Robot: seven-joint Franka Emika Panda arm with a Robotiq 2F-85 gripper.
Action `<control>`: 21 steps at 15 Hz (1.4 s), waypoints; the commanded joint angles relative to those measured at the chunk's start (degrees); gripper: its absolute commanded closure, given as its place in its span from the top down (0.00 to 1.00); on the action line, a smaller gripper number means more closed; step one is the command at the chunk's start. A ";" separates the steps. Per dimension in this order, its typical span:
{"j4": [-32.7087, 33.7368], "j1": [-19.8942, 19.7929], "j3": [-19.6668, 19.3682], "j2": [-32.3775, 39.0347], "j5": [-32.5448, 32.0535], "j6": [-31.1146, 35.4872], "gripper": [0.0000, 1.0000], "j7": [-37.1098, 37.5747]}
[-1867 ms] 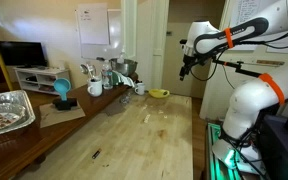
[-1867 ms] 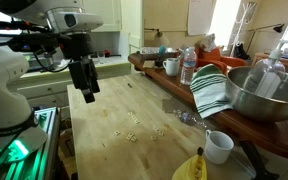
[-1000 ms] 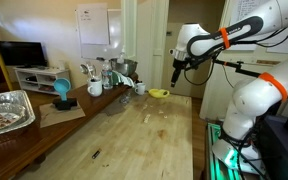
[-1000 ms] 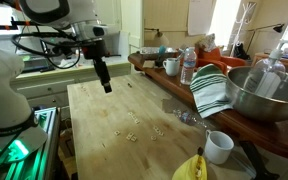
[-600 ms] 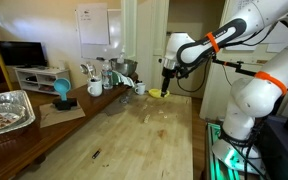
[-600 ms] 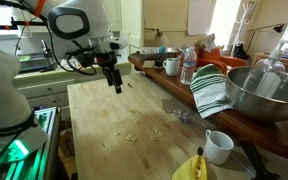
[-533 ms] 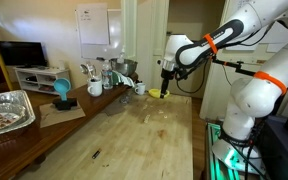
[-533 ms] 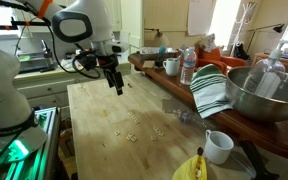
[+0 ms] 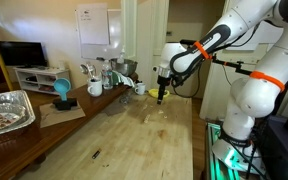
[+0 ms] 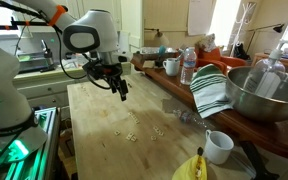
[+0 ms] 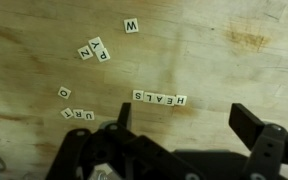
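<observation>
The H tile [image 9: 146, 121] [image 11: 180, 100] at the end of the row of white letter tiles reading HEALS is next for my gripper to go to, with its fingers shut together and not around the tile.
My gripper [image 10: 122, 92] hangs open and empty a little above a light wooden table [image 10: 104, 150], also seen in an exterior view [image 9: 161, 97]. In the wrist view its two dark fingers [image 11: 189, 125] straddle bare wood just below a row of white letter tiles reading HEALS [image 11: 160, 97]. More tiles lie around: a single W [image 11: 131, 26], a short slanted group [image 11: 94, 50], one O [image 11: 64, 92] and another short row [image 11: 77, 114]. The tiles show as small scattered specks [image 10: 132, 127] in front of the gripper.
A yellow banana-shaped pouch and a white cup [image 10: 218, 147] sit at the table's near end. A large metal bowl [image 10: 256, 95], a striped towel [image 10: 211, 92], a water bottle [image 10: 187, 66] and a mug [image 10: 172, 67] stand on the side counter. A foil tray [image 9: 6, 112] lies on that counter.
The arm has swung from beside the table to over its middle and come down closer to the letter tiles. The gripper stays open.
</observation>
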 commanded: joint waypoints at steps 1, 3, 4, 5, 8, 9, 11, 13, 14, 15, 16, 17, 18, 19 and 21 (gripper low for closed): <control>0.04 -0.81 0.90 -0.19 0.57 -0.11 1.00 -0.38; 0.05 -0.58 1.16 1.23 0.39 0.53 1.00 -0.31; 0.05 -0.60 1.55 2.71 0.21 1.47 1.00 0.43; 0.04 0.29 1.41 4.55 1.11 2.32 1.00 -0.50; -0.18 1.27 2.01 8.81 1.84 6.94 1.00 -1.10; -0.23 1.34 2.26 10.37 1.79 8.74 1.00 -1.01; -0.25 1.71 2.49 13.53 2.37 12.58 1.00 -2.23; 0.11 2.34 2.60 16.66 4.27 15.53 0.72 -4.05; 0.29 2.58 2.77 17.96 5.45 16.41 0.66 -5.07; 0.51 2.76 2.94 19.43 6.75 17.60 0.56 -6.30; 0.66 2.80 3.22 20.52 7.84 18.45 0.49 -7.36; 0.90 2.80 3.54 21.63 9.15 19.31 0.42 -8.57; 1.08 2.72 3.96 22.74 10.36 20.84 0.34 -9.76; 1.34 2.60 4.50 23.68 11.84 22.02 0.27 -11.00; 1.70 2.16 5.82 25.31 14.73 24.90 0.12 -13.06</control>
